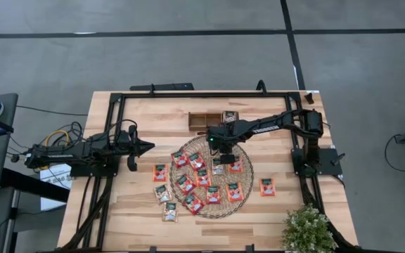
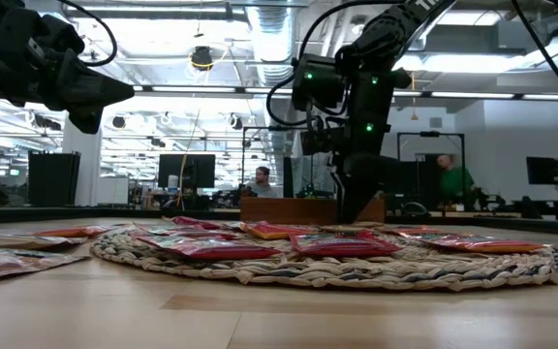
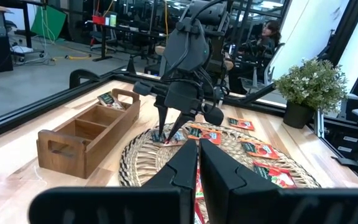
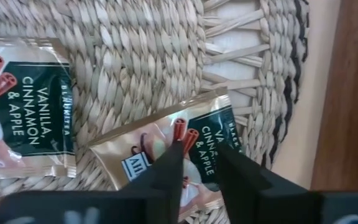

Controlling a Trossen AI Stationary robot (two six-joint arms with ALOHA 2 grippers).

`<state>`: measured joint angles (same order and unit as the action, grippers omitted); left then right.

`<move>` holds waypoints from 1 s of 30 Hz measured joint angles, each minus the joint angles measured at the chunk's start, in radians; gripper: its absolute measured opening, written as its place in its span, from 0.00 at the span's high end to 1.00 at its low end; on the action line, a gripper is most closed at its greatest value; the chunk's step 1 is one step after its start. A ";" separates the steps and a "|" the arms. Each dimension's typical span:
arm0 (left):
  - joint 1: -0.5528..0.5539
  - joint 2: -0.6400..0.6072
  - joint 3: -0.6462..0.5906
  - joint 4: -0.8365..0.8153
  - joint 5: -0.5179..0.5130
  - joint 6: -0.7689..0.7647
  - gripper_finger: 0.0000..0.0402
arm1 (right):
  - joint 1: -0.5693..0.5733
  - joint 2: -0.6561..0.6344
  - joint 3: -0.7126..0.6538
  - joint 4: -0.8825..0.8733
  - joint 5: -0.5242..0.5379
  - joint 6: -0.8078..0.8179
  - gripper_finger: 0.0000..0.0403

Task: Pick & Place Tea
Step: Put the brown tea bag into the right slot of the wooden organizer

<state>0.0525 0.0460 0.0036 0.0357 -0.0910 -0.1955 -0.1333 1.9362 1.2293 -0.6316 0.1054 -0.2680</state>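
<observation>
Both fingers of my right gripper rest on the flat top of the pale sachet, so next I spread them wider and close them around its dark-label end (image 4: pixel 224 129).
Several tea sachets, red-orange and pale, lie flat on a round woven mat (image 1: pixel 248 165) and on the table around it. My right gripper (image 1: pixel 218 160) points steeply down at the mat's far side, part open above a pale sachet (image 4: pixel 160 143) with a dark label. It also shows in the low view (image 2: pixel 352 215) and in the left wrist view (image 3: pixel 166 135). A second pale sachet (image 4: pixel 23 118) lies beside it. My left gripper (image 1: pixel 146 147) hangs shut and level over the table's left part, touching nothing. One sachet (image 1: pixel 230 117) lies in the wooden tray (image 1: pixel 197 121). My right gripper comes at the pale sachet from above, slanting steeply down. Its two fingers (image 4: pixel 169 171) are over the sachet's middle, with a narrow strip of its face (image 4: pixel 199 177) between them. The sachet lies on the mat.
The brown three-compartment tray stands just beyond the mat's far edge, close to my right gripper. A potted plant (image 1: pixel 306 228) stands at the near right corner. A black frame (image 1: pixel 111 98) borders the table. People sit in the room behind.
</observation>
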 joint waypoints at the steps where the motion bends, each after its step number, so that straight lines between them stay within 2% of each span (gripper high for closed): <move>1: 0.000 0.000 0.000 0.000 0.000 0.000 0.98 | 0.000 0.000 0.000 0.000 -0.002 0.008 0.85; 7: 0.000 0.000 0.000 0.000 0.000 0.000 0.98 | 0.000 0.001 0.000 0.001 -0.005 0.025 0.95; 11: 0.000 0.000 0.000 0.000 0.000 0.000 0.98 | 0.009 0.000 0.000 0.002 -0.004 0.025 0.95; 15: 0.000 0.000 0.000 0.000 0.000 -0.001 0.98 | 0.016 -0.005 0.012 -0.013 -0.002 0.025 0.88; 26: 0.000 0.000 0.000 0.000 0.000 0.000 0.98 | 0.013 -0.003 0.056 -0.044 -0.004 -0.001 0.59; 30: 0.000 0.000 0.000 0.000 0.001 -0.001 0.98 | 0.006 -0.001 0.056 -0.054 -0.004 -0.002 0.52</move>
<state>0.0527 0.0462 0.0036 0.0357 -0.0905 -0.1961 -0.1273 1.9350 1.2854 -0.6857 0.1009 -0.2695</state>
